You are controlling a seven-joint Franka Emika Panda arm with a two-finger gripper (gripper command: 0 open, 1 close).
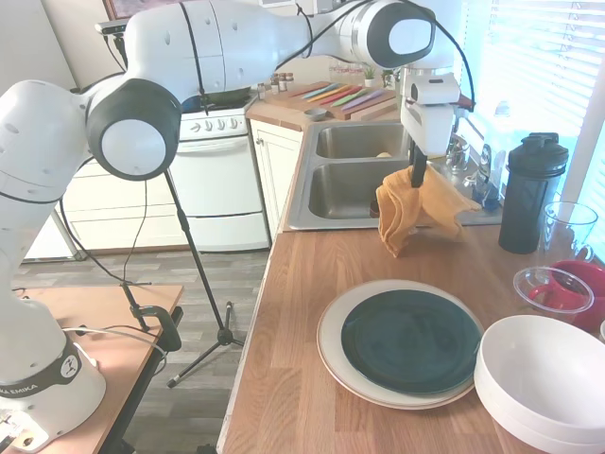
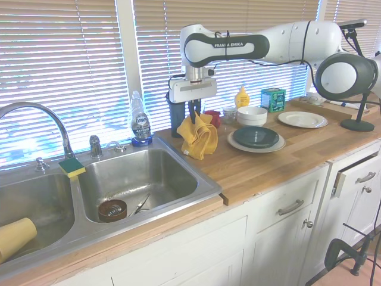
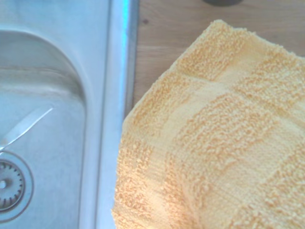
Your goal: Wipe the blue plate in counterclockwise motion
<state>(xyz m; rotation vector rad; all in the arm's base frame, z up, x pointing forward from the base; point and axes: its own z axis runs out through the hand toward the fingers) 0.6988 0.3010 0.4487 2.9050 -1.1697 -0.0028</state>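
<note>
Next, my gripper lets go of the yellow cloth on the wooden counter (image 2: 200, 145) (image 3: 221, 148), between the corner of the sink and the cream plate.
The blue plate (image 1: 409, 340) (image 2: 256, 136) is dark and glossy and rests on a larger cream plate (image 1: 333, 357) (image 2: 234, 143) on the wooden counter. My gripper (image 1: 417, 176) (image 2: 193, 110) hangs above the counter beside the sink's corner, shut on a yellow cloth (image 1: 408, 210) (image 2: 199, 137) that droops below it. The cloth's terry weave (image 3: 214, 138) fills most of the wrist view. The plate lies clear of the cloth, further along the counter away from the sink.
A double steel sink (image 1: 352, 180) (image 2: 137, 179) is beside the cloth. Stacked white bowls (image 1: 546, 383) (image 2: 252, 115), a clear glass bowl (image 1: 554, 288), a red cup (image 1: 583, 284) and a black shaker bottle (image 1: 529, 194) stand around the plates. A dish soap bottle (image 2: 140, 122) is by the window.
</note>
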